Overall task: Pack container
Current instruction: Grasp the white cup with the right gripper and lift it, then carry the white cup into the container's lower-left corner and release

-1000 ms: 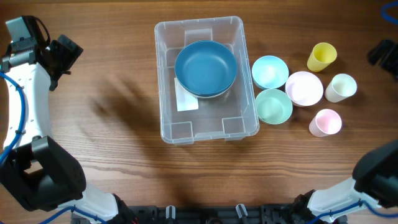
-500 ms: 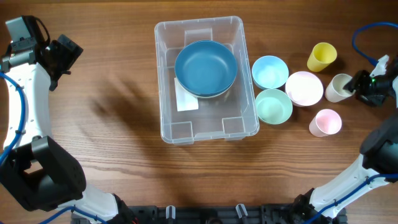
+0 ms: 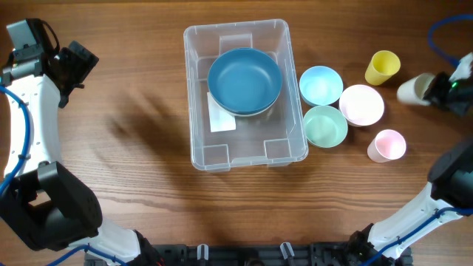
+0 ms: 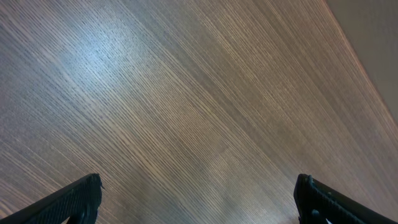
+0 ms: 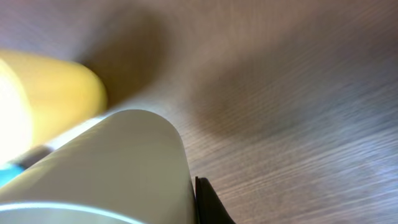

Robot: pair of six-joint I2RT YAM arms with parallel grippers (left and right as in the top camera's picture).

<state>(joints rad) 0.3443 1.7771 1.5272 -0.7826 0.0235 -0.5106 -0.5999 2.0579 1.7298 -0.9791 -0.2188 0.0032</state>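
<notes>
Next, I set the cream cup in the clear plastic container (image 3: 213,127) with my right gripper, by the white label's near end.
The clear plastic container (image 3: 194,89) stands in the middle of the table with a dark blue bowl (image 3: 244,80) in its far half and a white label (image 3: 220,118) on its bottom. At the far right my right gripper (image 3: 437,91) is shut on a cream cup (image 3: 412,89), which is tipped on its side off the table. In the right wrist view that cream cup (image 5: 112,168) fills the lower left, with one dark finger (image 5: 208,208) pressed to its side. My left gripper (image 3: 80,60) stays open at the far left over bare wood (image 4: 199,124).
Right of the container sit a light blue bowl (image 3: 320,84), a mint bowl (image 3: 325,125) and a pale pink bowl (image 3: 361,104). A yellow cup (image 3: 382,66) and a pink cup (image 3: 387,145) stand near them. The yellow cup (image 5: 56,87) lies just behind the held one.
My right gripper came in from the right edge, shut on the cream cup and raised it up and to the right, tipping it over. The left arm has not moved.
</notes>
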